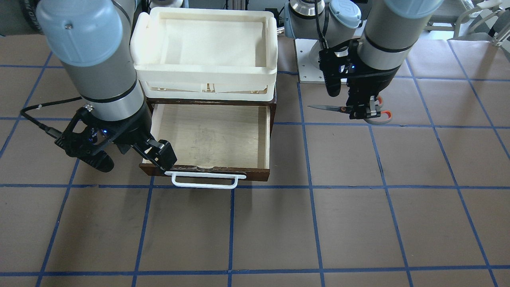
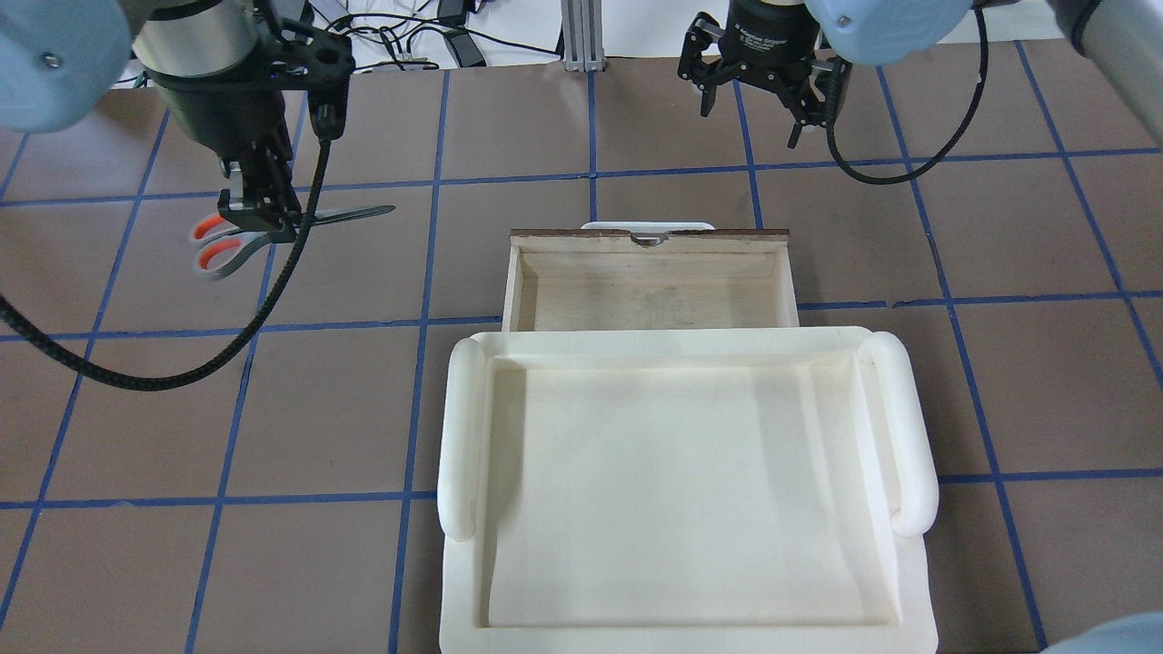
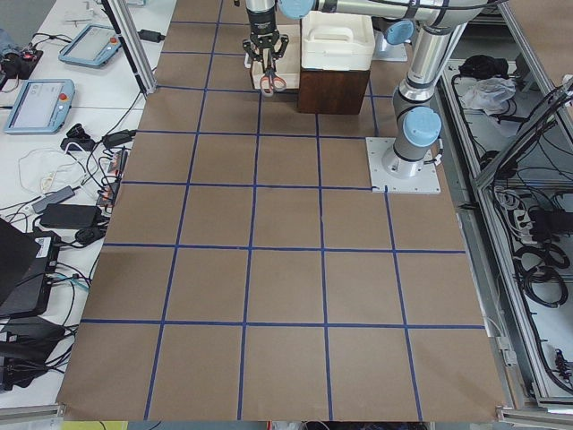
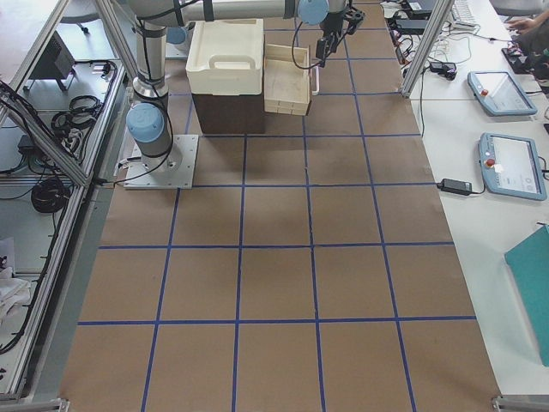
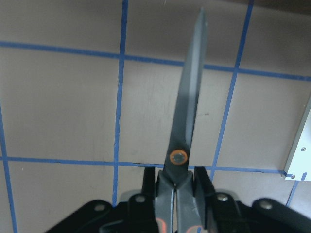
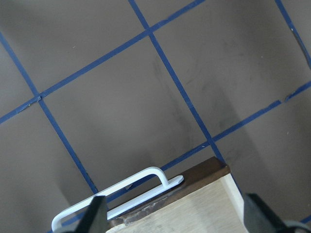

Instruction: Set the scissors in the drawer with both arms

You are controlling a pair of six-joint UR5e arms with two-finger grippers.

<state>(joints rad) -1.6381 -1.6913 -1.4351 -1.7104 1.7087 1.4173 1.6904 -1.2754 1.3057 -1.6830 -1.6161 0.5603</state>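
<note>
My left gripper is going to let go of the scissors on the middle of the drawer's bare plywood bottom (image 1: 218, 138).
The scissors (image 1: 326, 107), grey handles lined orange-red, are held level in my left gripper (image 1: 364, 109), which is shut on them near the pivot. They hang high above the brown table, well to one side of the drawer, blades pointing toward it; they also show in the overhead view (image 2: 218, 250) and the left wrist view (image 5: 189, 97). The drawer (image 1: 211, 135) stands pulled out with a bare plywood floor and a white bar handle (image 1: 205, 180). My right gripper (image 1: 157, 155) is open and empty, high above and off to the side of the drawer's front corner by the handle (image 6: 116, 199).
A white foam tray (image 2: 681, 490) sits on top of the dark cabinet, over the drawer. The table is brown paper with a blue tape grid. The left arm's base plate (image 1: 306, 67) is beside the cabinet. Cables and tablets lie past the table's far edge (image 3: 54, 98).
</note>
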